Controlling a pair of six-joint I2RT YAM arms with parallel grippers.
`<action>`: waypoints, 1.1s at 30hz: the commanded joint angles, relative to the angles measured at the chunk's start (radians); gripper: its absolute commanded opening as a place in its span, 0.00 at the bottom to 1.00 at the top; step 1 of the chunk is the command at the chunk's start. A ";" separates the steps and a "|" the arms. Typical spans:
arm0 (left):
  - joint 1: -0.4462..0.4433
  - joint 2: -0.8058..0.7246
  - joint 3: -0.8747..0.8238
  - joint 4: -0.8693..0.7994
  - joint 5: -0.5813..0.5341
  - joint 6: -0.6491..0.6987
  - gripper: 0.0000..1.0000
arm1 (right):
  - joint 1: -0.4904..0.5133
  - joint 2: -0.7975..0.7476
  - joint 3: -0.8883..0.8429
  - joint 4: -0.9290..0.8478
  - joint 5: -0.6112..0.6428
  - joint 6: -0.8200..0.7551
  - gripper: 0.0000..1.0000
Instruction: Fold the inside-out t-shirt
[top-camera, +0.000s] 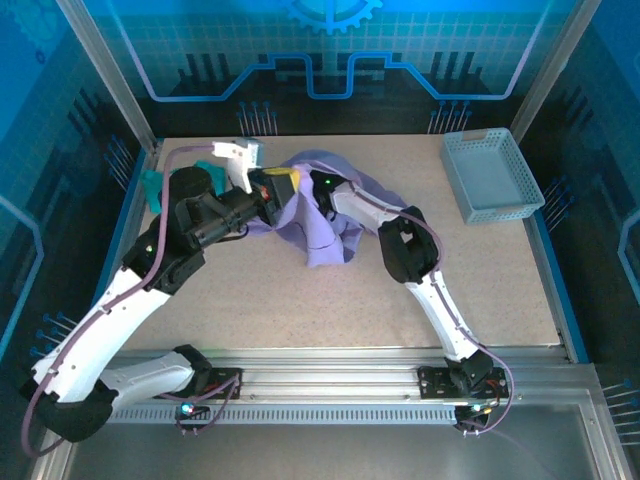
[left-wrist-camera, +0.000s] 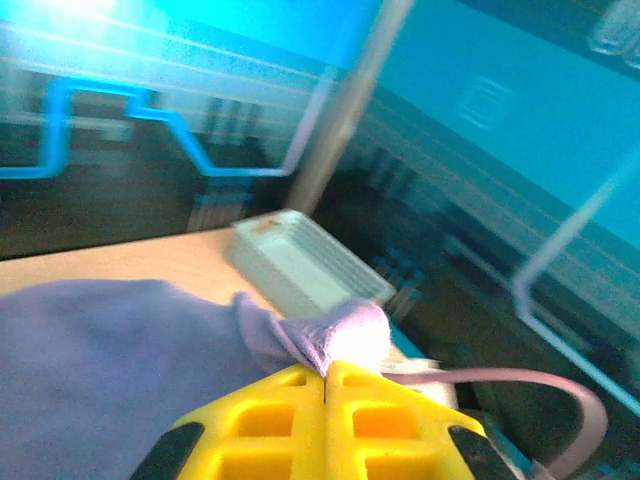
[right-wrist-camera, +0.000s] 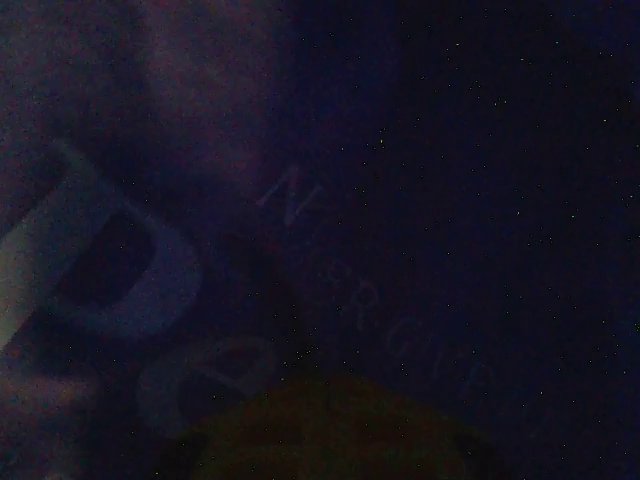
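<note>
Next, I should let go of the fold of shirt (top-camera: 316, 244) with my left gripper toward the back left of the table, much lower than I hold it now.
The inside-out t-shirt (top-camera: 325, 235) is a bunched lavender heap at the back middle of the table. My left gripper (top-camera: 283, 183) is at the heap's left edge, its yellow fingers shut on a fold of the shirt (left-wrist-camera: 340, 335) and holding it off the table. Most of the rest of the cloth (left-wrist-camera: 110, 350) lies to the right of that fold. My right arm reaches into the heap from the right, and fabric covers its gripper. In the dark right wrist view, pale lettering on the shirt (right-wrist-camera: 120, 270) lies close to the lens. The right gripper (right-wrist-camera: 330, 400) looks shut; pinched cloth cannot be made out.
A pale blue mesh basket (top-camera: 492, 175) stands at the back right, also seen as a light tray (left-wrist-camera: 300, 262) beyond the left gripper. A small teal shirt (top-camera: 150, 186) lies at the back left by the frame post. Bare tabletop (top-camera: 300, 310) spreads in front of the heap.
</note>
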 joint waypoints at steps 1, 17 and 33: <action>0.090 -0.022 -0.074 0.015 -0.233 -0.003 0.00 | -0.021 -0.219 -0.227 0.005 -0.145 0.005 0.00; 0.236 0.163 -0.157 0.150 -0.220 -0.068 0.00 | 0.054 -0.588 -0.677 0.183 -0.351 -0.028 0.00; 0.483 0.264 -0.036 0.102 -0.129 -0.142 0.00 | 0.108 -0.605 -0.694 0.132 -0.262 -0.121 0.00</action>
